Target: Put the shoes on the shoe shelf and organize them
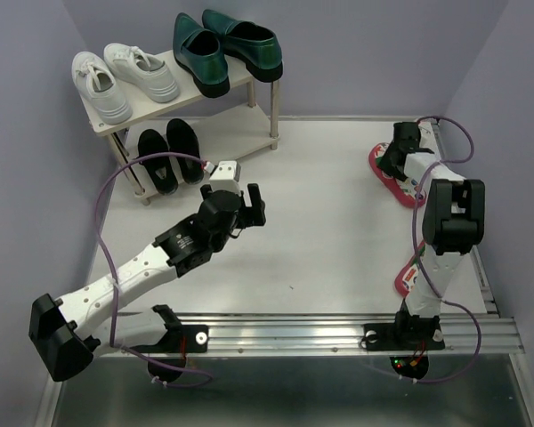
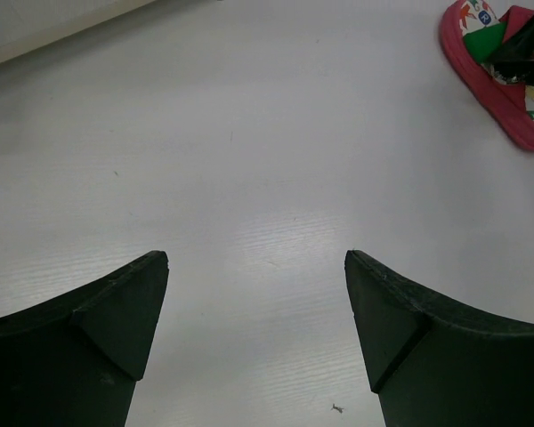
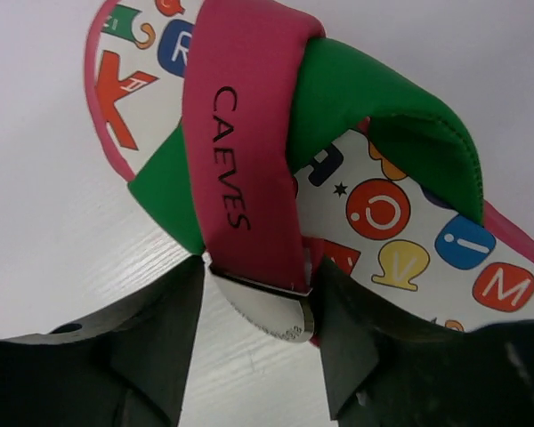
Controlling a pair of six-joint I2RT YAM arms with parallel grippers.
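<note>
The flip-flop is held in my right gripper by the metal tag on its shelf-facing edge, so next I put it down in the middle of the table and take the green strap (image 3: pixel 458 165) opposite.
A red flip-flop (image 3: pixel 383 222) with a letter-printed footbed lies on the table at the far right (image 1: pixel 380 167). My right gripper (image 3: pixel 258 267) is down on it, one finger pressed to each side of its pink and green strap (image 3: pixel 240 160) at the metal tag. The other red flip-flop (image 1: pixel 408 277) lies nearer, partly hidden behind the right arm. My left gripper (image 1: pixel 249 197) hovers open and empty over mid-table (image 2: pixel 256 262). On the shoe shelf (image 1: pixel 187 100), the green loafers (image 1: pixel 227 49) sit top right and the black shoes (image 1: pixel 171 151) on the lower tier.
White sneakers (image 1: pixel 125 78) fill the top tier's left half. The lower tier is bare to the right of the black shoes. Purple walls close in at the back and both sides. Cables loop beside each arm.
</note>
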